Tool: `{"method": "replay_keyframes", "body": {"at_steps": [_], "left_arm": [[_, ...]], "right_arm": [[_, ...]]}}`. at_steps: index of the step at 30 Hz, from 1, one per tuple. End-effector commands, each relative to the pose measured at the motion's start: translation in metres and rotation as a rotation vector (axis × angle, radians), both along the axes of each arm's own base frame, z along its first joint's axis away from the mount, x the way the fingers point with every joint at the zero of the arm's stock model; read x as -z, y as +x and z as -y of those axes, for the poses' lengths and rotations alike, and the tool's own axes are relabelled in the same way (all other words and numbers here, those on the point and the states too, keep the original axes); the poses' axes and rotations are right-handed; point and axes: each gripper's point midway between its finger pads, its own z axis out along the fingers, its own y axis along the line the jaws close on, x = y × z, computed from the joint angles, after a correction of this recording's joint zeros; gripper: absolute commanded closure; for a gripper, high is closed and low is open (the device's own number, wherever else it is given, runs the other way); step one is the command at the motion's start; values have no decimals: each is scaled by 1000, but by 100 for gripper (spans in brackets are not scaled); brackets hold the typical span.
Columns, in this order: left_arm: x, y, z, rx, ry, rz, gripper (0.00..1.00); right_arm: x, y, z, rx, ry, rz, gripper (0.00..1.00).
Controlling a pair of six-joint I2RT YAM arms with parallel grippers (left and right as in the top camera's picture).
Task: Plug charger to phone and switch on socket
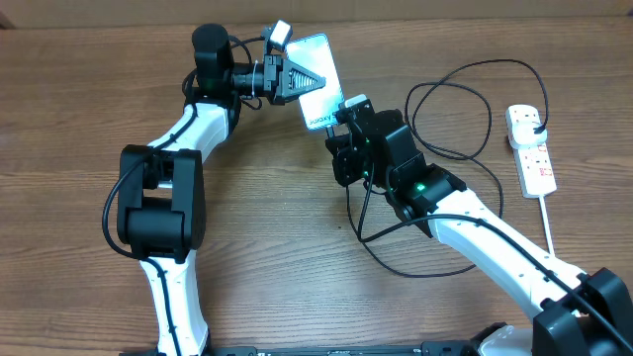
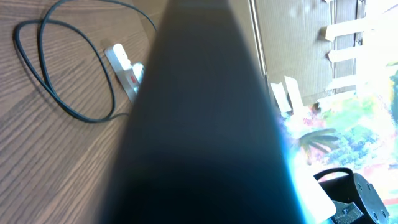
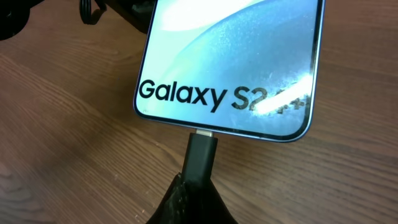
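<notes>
Next, I let go of the phone, now tilted above the table's back, with my left gripper flat on the wooden table (image 1: 333,166) under my right gripper's fingertips.
My left gripper (image 1: 295,79) is shut on the phone (image 1: 318,74) and holds it tilted above the table at the back. In the left wrist view the phone's dark edge (image 2: 199,124) fills the middle of the frame and hides the fingers. My right gripper (image 1: 348,117) is shut on the charger's black connector (image 3: 200,155). The connector's metal tip sits at the port in the bottom edge of the phone (image 3: 230,62). The black cable (image 1: 465,109) loops to a white plug (image 1: 534,121) seated in the white socket (image 1: 531,153) at the right. The socket also shows in the left wrist view (image 2: 124,65).
The socket's thick white cord (image 1: 550,232) runs toward the front right. Loops of black cable lie on the wooden table beneath my right arm (image 1: 396,259) and beside the socket (image 2: 62,81). Cardboard walls stand at the back.
</notes>
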Motion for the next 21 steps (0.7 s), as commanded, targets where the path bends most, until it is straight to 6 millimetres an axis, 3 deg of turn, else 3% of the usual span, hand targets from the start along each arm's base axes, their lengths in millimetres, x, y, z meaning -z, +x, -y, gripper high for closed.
{"method": "replay_keyframes", "body": {"at_steps": [1, 4, 9, 15, 16, 21], "left_arm": [[-6, -25, 23, 124, -15, 62, 96], [-6, -26, 23, 124, -15, 61, 96], [-6, -24, 23, 114, -14, 63, 96], [-3, 2, 27, -39, 6, 24, 96], [-2, 13, 27, -105, 13, 6, 96], [1, 48, 33, -322, 26, -80, 96]], "right_arm": [[-46, 17, -8, -16, 36, 168, 96], [-46, 19, -5, 1, 27, 172, 95], [-49, 18, -5, 17, 52, 158, 75], [-80, 10, -1, 54, 146, 169, 43], [-91, 6, 2, 55, 158, 187, 34], [-125, -5, 16, 69, 190, 243, 20]]}}
